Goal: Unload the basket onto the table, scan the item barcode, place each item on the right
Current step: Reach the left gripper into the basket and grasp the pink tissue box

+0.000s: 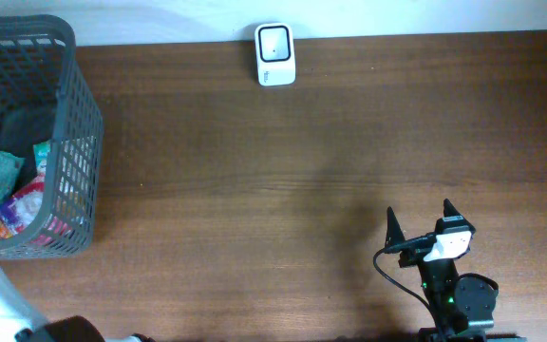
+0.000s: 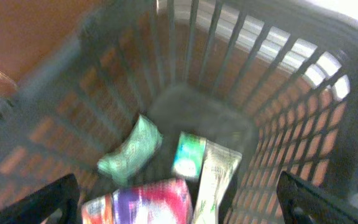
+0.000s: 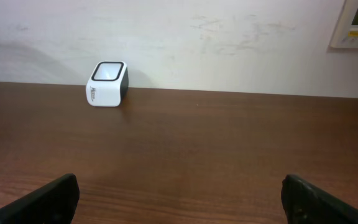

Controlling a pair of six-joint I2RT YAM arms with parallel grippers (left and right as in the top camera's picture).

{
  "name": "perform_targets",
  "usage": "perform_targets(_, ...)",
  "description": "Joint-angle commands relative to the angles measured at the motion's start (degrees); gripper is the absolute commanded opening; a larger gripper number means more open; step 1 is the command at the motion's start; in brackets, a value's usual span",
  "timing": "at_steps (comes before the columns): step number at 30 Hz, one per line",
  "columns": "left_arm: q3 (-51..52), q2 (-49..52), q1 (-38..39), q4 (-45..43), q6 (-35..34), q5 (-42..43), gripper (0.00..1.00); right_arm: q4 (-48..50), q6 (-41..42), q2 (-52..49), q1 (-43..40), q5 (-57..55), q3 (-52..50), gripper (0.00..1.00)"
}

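The robot's left gripper needs to next go down to the red-and-purple packet in the grey mesh basket and close on the packet's white middle [image 1: 28, 206] [image 2: 149, 213].
The barcode scanner [image 1: 275, 54], a small white box with a pale, dark-rimmed window, stands at the table's far edge; it also shows in the right wrist view [image 3: 107, 84]. Several packets lie in the grey mesh basket [image 1: 74, 123]: a green one [image 2: 131, 152], a small green-and-white one [image 2: 189, 155], a red-and-purple one [image 2: 142, 202] and a long pale one [image 2: 213, 180]. My left gripper [image 2: 179, 196] hangs open over the basket, above the red-and-purple packet, holding nothing. My right gripper [image 1: 421, 214] stands open and empty near the front right, facing the scanner across the table [image 3: 182, 199].
The basket's walls [image 2: 278, 112] rise around the packets on all sides. A white wall runs behind the table's far edge, with a pale panel [image 3: 356, 22] mounted on it at the right. Brown wood tabletop [image 1: 283, 180] lies between basket, scanner and right arm.
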State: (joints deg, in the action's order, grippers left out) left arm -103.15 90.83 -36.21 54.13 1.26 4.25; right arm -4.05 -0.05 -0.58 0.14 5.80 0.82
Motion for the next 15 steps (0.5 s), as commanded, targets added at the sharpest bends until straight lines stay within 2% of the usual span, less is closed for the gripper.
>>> perform_targets(1, -0.98, 4.79, -0.07, 1.49, -0.39, -0.61, 0.99, -0.07, -0.13, 0.37, -0.2, -0.48, -0.5, 0.99)
perform_targets(3, -0.98, 7.63, -0.07, 2.86, -0.39, -1.31, 0.99, -0.07, -0.11, 0.37, -0.2, -0.48, -0.5, 0.99)
perform_targets(5, -0.98, 10.88, 0.02, 5.55, -3.91, -7.28, 0.99, -0.04, -0.11, 0.37, -0.2, -0.48, -0.5, 0.99)
perform_targets(7, -0.98, 13.29, 0.02, 8.13, -4.92, -9.7, 0.98, -0.07, -0.13, 0.37, -0.2, -0.48, -0.5, 0.99)
perform_targets(11, -0.92, 17.77, 0.04, 12.22, -4.94, -9.44, 0.87, -0.07, -0.13, 0.37, -0.2, -0.48, -0.5, 0.99)
perform_targets(15, 0.98, 20.5, 1.84, 13.4, -4.92, -6.93, 0.88, -0.07, -0.13, 0.37, -0.2, -0.48, -0.5, 0.99)
